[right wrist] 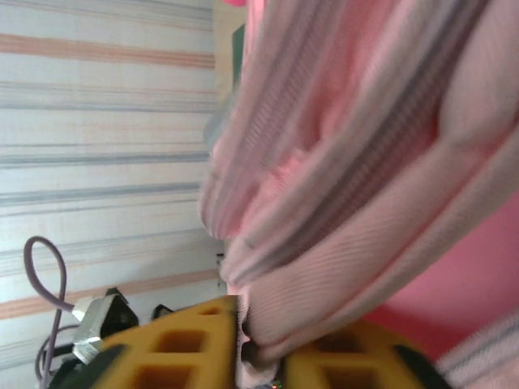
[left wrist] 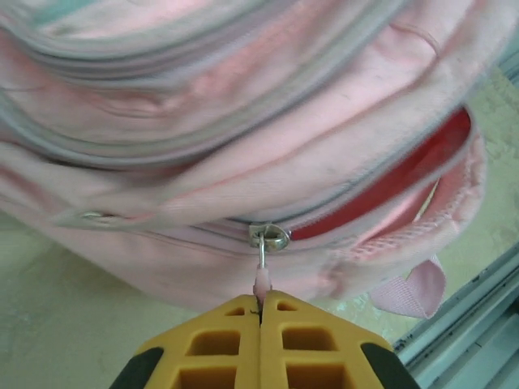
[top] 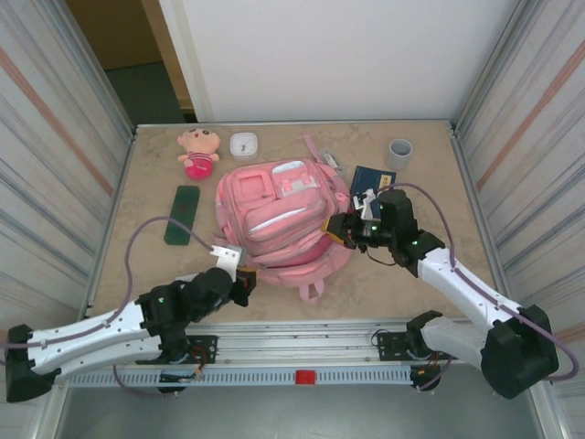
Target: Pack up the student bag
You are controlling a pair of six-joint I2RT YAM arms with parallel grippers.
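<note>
The pink zipper pull is held along most of its length by my left gripper, and next my left gripper should open, let go of it and back away from the backpack.
The student bag (top: 274, 215), a big pink backpack, lies in the middle of the table. My left gripper (top: 247, 282) is at its near left corner. In the left wrist view my left gripper (left wrist: 261, 306) is shut on the pink zipper pull (left wrist: 263, 279) below the metal slider (left wrist: 269, 237). To the right of the slider the zip gapes and shows red lining (left wrist: 409, 166). My right gripper (top: 340, 229) is at the bag's right side. Close up, my right gripper (right wrist: 263, 344) has a fold of the bag's pink fabric (right wrist: 340, 275) pinched between its yellow fingers.
A pink plush doll (top: 197, 151), a small white box (top: 243, 144) and a grey cup (top: 399, 153) stand along the far edge. A dark green case (top: 183, 215) lies left of the bag, a dark blue book (top: 370, 177) right of it. Striped walls close both sides.
</note>
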